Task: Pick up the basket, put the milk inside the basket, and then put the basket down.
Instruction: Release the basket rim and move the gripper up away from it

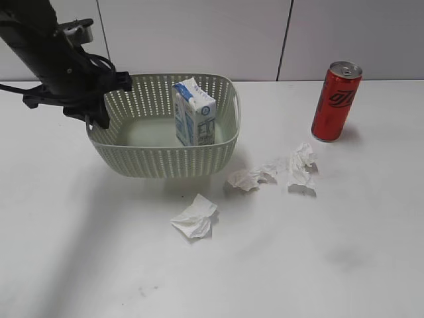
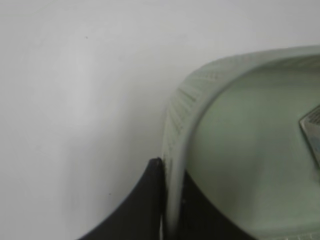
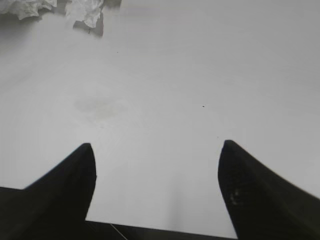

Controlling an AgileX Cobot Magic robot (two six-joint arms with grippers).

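Observation:
My left gripper has the basket to put down. Next, I set it on the table [image 1: 179,162] just behind the front white tissue.
The pale sage-green basket [image 1: 165,159] is at the left centre of the white table, seemingly a little above it, with a shadow beneath. The milk carton [image 1: 194,112], white with a blue top, stands upright inside it. My left gripper [image 1: 99,119] is shut on the basket's left rim; the left wrist view shows the rim [image 2: 175,150] pinched between the two dark fingers [image 2: 171,200], and a corner of the milk [image 2: 311,127] at the right edge. My right gripper [image 3: 156,150] is open and empty over bare table, out of the exterior view.
A tall red soda can [image 1: 336,101] stands at the back right. Crumpled white tissues lie in front of the basket [image 1: 195,217] and to its right [image 1: 275,170]; some show at the top left of the right wrist view [image 3: 85,11].

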